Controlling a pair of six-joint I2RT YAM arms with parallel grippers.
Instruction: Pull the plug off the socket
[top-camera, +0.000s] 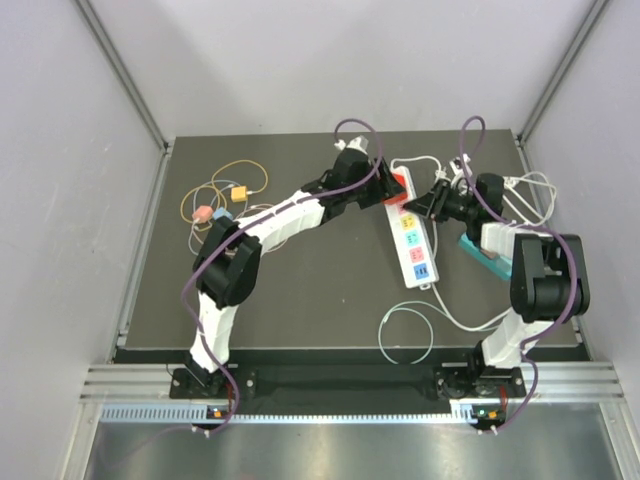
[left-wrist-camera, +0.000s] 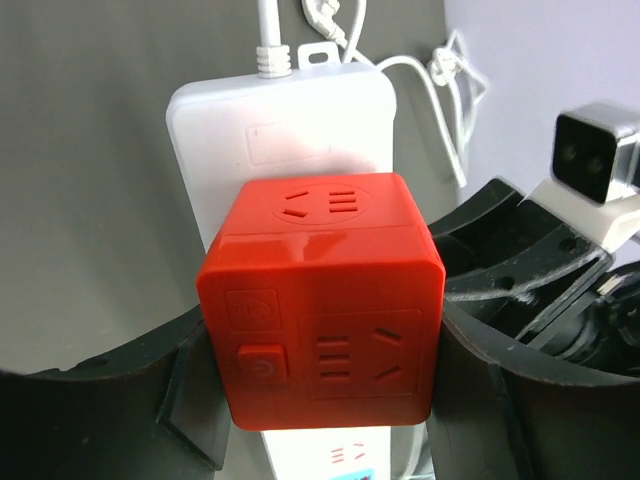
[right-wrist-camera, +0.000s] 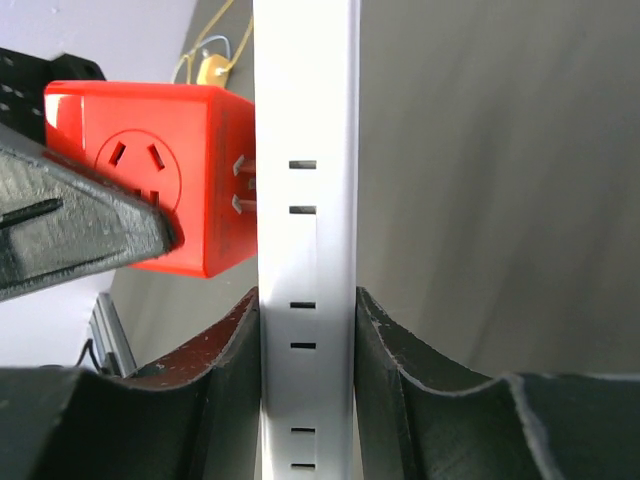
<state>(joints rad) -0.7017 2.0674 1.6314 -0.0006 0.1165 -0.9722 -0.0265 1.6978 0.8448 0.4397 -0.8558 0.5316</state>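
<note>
My right gripper is carrying the white power strip. Next, I set it down on the dark table (top-camera: 400, 208) behind the front loop of the white cord. The strip is still held above the table.
A red cube plug (top-camera: 401, 183) sits at the far end of a white power strip (top-camera: 416, 250) held above the dark table. My left gripper (top-camera: 388, 188) is shut on the cube; in the left wrist view its fingers (left-wrist-camera: 185, 395) press the cube (left-wrist-camera: 320, 300) from both sides above the strip (left-wrist-camera: 280, 130). My right gripper (top-camera: 422, 206) is shut on the strip; in the right wrist view it (right-wrist-camera: 307, 340) clamps the strip (right-wrist-camera: 305, 250) edge-on. There the cube (right-wrist-camera: 170, 190) stands slightly off the strip, with its metal prongs (right-wrist-camera: 241, 185) showing in the gap.
The strip's white cord (top-camera: 410, 325) loops near the front. Thin coloured cables with small adapters (top-camera: 215, 205) lie at the back left. More white cables (top-camera: 530, 190) and a teal object (top-camera: 488, 260) lie by the right arm. Enclosure walls surround the table.
</note>
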